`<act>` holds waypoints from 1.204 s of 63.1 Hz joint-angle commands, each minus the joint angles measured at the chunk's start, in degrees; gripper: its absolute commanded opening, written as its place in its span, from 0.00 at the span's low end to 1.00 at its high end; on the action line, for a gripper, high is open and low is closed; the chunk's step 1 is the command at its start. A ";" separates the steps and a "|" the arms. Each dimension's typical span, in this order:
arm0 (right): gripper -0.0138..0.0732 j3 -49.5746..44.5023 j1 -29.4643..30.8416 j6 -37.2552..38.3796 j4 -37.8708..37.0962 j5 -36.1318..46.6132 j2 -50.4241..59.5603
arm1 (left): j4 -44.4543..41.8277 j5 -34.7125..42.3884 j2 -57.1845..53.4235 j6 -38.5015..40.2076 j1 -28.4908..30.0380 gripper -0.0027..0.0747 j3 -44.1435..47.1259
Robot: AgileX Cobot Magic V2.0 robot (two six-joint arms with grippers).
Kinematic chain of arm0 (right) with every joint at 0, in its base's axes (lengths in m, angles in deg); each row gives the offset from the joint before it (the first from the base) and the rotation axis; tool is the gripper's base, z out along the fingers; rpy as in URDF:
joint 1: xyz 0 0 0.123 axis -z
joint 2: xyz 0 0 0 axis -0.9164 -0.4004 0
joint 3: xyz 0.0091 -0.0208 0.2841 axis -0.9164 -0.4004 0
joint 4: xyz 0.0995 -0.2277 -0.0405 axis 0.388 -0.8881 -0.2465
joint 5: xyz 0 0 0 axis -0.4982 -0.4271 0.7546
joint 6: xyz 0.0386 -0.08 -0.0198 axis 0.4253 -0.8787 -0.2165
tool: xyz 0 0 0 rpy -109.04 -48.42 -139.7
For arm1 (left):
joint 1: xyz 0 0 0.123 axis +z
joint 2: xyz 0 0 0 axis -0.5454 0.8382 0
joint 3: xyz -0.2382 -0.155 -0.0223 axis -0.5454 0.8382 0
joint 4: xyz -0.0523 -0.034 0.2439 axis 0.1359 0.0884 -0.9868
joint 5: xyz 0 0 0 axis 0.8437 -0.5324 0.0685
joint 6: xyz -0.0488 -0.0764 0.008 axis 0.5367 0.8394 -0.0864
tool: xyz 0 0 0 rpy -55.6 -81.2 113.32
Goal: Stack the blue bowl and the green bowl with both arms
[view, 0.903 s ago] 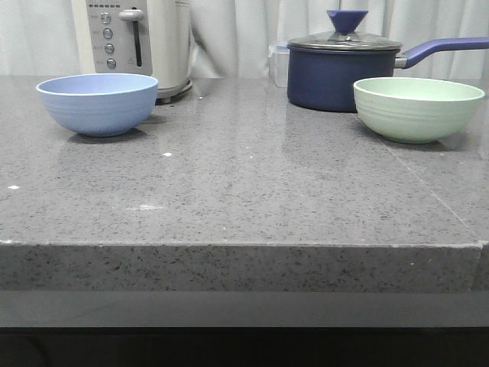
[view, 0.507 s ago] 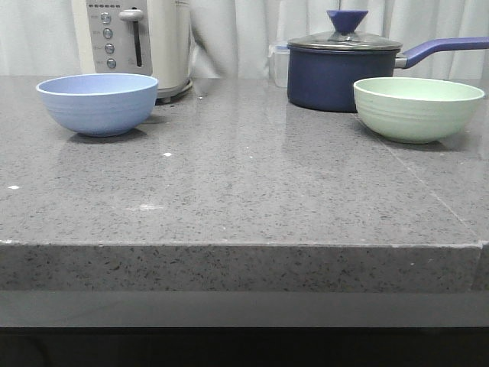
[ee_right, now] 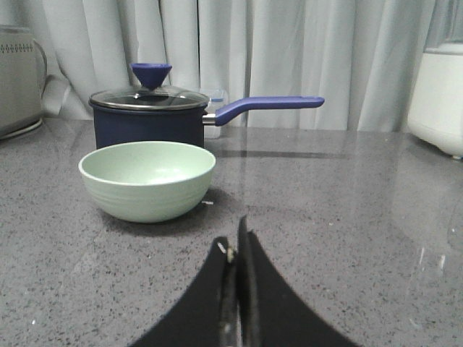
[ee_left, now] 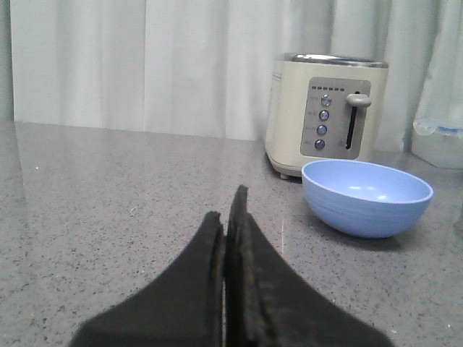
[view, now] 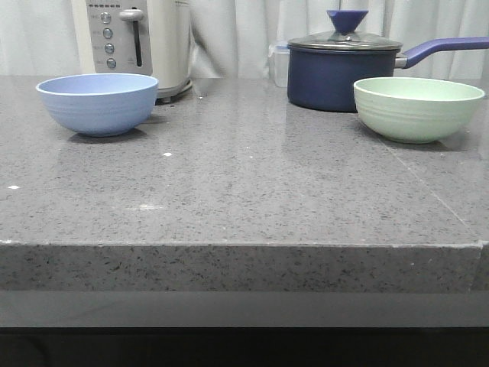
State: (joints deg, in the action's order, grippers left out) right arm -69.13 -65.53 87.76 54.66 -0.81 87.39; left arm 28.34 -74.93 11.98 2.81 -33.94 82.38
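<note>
The rim (view: 467, 97) (ee_right: 208, 171) of the green bowl, on the side away from the blue bowl, should be taken hold of next by my right gripper.
The blue bowl (view: 97, 102) sits upright and empty at the far left of the grey counter; it also shows in the left wrist view (ee_left: 366, 196). The green bowl (view: 418, 108) sits upright and empty at the far right, in front of the saucepan; it also shows in the right wrist view (ee_right: 147, 178). The bowls stand far apart. My left gripper (ee_left: 226, 210) is shut and empty, short of the blue bowl. My right gripper (ee_right: 235, 238) is shut and empty, short of the green bowl. Neither arm shows in the front view.
A cream toaster (view: 140, 42) stands just behind the blue bowl. A navy lidded saucepan (view: 342, 69) with a long handle stands behind the green bowl, with a clear plastic container (view: 279, 63) beside it. A white appliance (ee_right: 438, 97) stands beyond the right gripper. The counter's front edge (view: 244, 246) is near.
</note>
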 commanded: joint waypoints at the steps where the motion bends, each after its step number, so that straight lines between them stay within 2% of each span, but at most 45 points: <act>1: 0.09 2.20 0.26 -0.19 0.02 4.33 1.11 | 0.44 6.35 -0.98 0.53 -0.41 0.01 -0.91; 7: 0.09 6.01 0.26 -0.19 0.02 -0.13 1.11 | 0.44 3.05 -0.89 0.53 -0.41 0.01 -4.83; 23: 0.09 24.94 0.26 -0.19 -0.03 -16.03 -3.47 | 0.44 -16.04 0.33 0.53 -0.41 0.01 -24.18; 33: 0.09 35.77 0.26 -0.19 -0.03 -25.78 -11.72 | 0.70 -27.90 7.53 0.53 -0.41 0.01 -36.98; 42: 0.09 41.92 0.26 -0.19 -0.03 -31.00 -19.15 | 2.38 -34.29 15.46 0.53 -0.41 0.01 -44.48; 55: 0.09 44.04 0.26 -0.19 -0.03 -32.43 -26.99 | 2.38 -34.45 24.76 0.53 -0.41 0.01 -46.78; 76: 0.09 43.73 0.26 -0.19 -0.03 -34.07 -34.04 | 2.78 -34.99 31.93 0.53 -0.41 0.01 -46.57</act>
State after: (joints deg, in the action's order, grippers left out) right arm -27.10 -65.53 87.87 54.66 -37.76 54.82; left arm 30.34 -113.80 42.37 2.81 -33.94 37.41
